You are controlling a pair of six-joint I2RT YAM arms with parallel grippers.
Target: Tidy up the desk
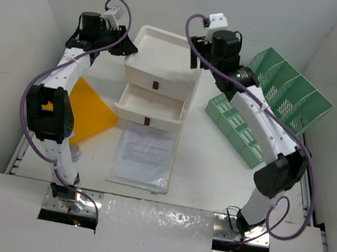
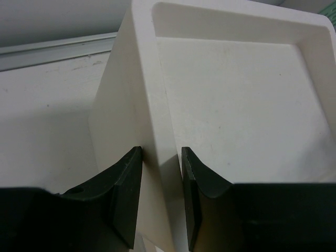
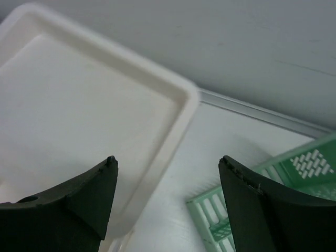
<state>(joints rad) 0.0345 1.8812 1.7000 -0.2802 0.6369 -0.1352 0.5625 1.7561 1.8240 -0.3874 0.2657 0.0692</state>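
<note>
The drawer sticks out of the box, so my left gripper should regrip the box near its rear corner point(image 1: 143, 29) while my right gripper pushes the drawer shut.
The desk point(image 1: 204, 165) is a white tabletop with metal rails. On it stands a white drawer box point(image 1: 165, 53) with a recessed top and one drawer point(image 1: 152, 105) pulled out. My left gripper point(image 1: 127, 49) is shut on the box's left top rim point(image 2: 157, 131), one finger outside the wall and one inside the recess; its midpoint is point(image 2: 161, 157). At the box's right rear corner point(image 3: 178, 121) my right gripper point(image 1: 195, 61) stands open; in the wrist view point(image 3: 168, 160) its jaws are wide apart and touch nothing.
A green mesh file rack point(image 1: 288, 95) stands at the back right, with green compartments point(image 1: 236, 130) in front that are part of it point(image 3: 210, 220). An orange sheet point(image 1: 90, 109) lies left of the box. A printed page in a sleeve point(image 1: 144, 154) lies in front of it.
</note>
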